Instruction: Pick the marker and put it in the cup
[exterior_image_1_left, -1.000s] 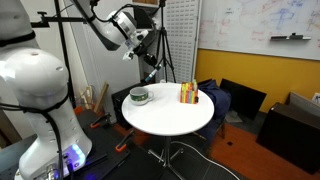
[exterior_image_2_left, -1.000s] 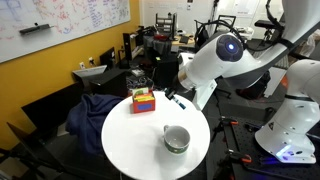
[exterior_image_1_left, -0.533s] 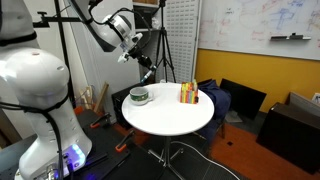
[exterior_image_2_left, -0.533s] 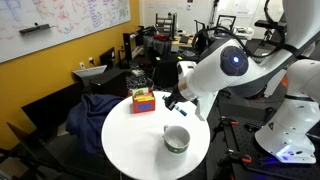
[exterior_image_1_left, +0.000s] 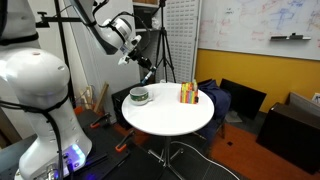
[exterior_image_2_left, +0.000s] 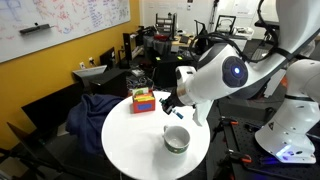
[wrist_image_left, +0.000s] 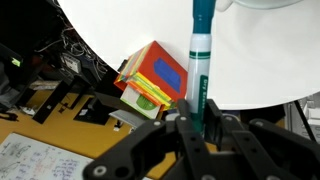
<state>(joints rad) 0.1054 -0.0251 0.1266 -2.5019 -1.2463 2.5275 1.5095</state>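
Observation:
Next, I release the marker, now held above the round table, inside the whitish-grey cup (exterior_image_1_left: 144, 92), toward the part of the cup's rim that faces the striped holder.
In the wrist view my gripper (wrist_image_left: 196, 118) is shut on the marker (wrist_image_left: 199, 60), a teal stick with a white band that points away from the jaws over the white table. The whitish-grey cup (exterior_image_1_left: 139, 96) stands on the round table, and in both exterior views the gripper (exterior_image_1_left: 145, 66) hangs above and just behind it. In an exterior view the cup (exterior_image_2_left: 176, 139) sits near the table's front, with the gripper (exterior_image_2_left: 171, 103) above the table between it and the striped holder. In the wrist view, a pale rim at the top right edge may be the cup.
The orange, red and yellow striped holder (exterior_image_1_left: 188, 93) stands on the white round table (exterior_image_1_left: 170, 118), a short way from the cup; it also shows in the wrist view (wrist_image_left: 155, 80) and in an exterior view (exterior_image_2_left: 143, 100). Chairs and cables surround the table.
The gripper, still holding the marker, has moved away from the striped holder toward the cup. The cup and holder have not moved.

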